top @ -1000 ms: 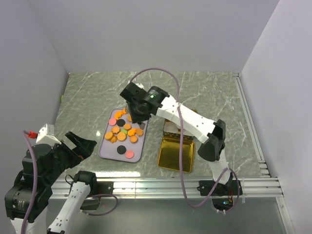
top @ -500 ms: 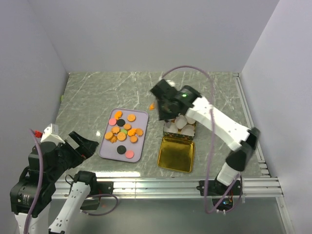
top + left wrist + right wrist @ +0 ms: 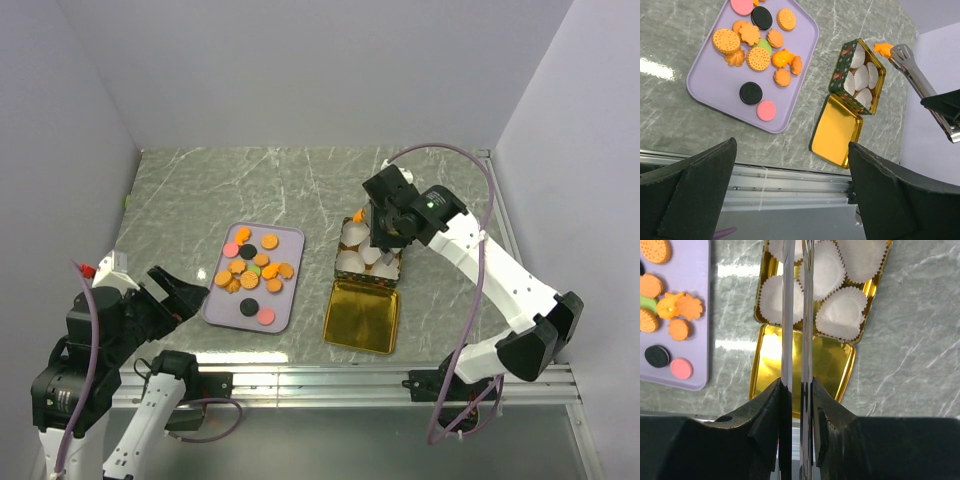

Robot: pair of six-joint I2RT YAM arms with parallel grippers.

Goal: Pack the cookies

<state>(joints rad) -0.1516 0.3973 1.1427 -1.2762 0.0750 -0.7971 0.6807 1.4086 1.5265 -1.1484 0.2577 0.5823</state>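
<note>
My right gripper is going to release the orange cookie in the tin's far white paper cup (image 3: 361,235) (image 3: 804,243), the one nearest the lilac tray.
The cookies (image 3: 250,270) lie scattered on a lilac tray (image 3: 283,310), mostly orange, with a few pink, black and green ones. My right gripper (image 3: 385,235) is shut on metal tongs (image 3: 796,315). The tongs' tip (image 3: 902,52) pinches one orange cookie (image 3: 883,48) over the far corner of an open tin (image 3: 841,75). White paper cups (image 3: 842,312) fill the tin. Its gold lid (image 3: 362,315) lies open toward me. My left gripper (image 3: 791,150) stands open and holds nothing, near the table's front edge, left of the tray.
A metal rail (image 3: 330,380) runs along the near edge of the marble table. White walls close in the left, back and right sides. The right arm's purple cable (image 3: 480,280) loops above the table's right side.
My right arm has swung from over the tray to the tin on the right, carrying the orange cookie in the tongs. The left gripper has barely shifted and stays open.
</note>
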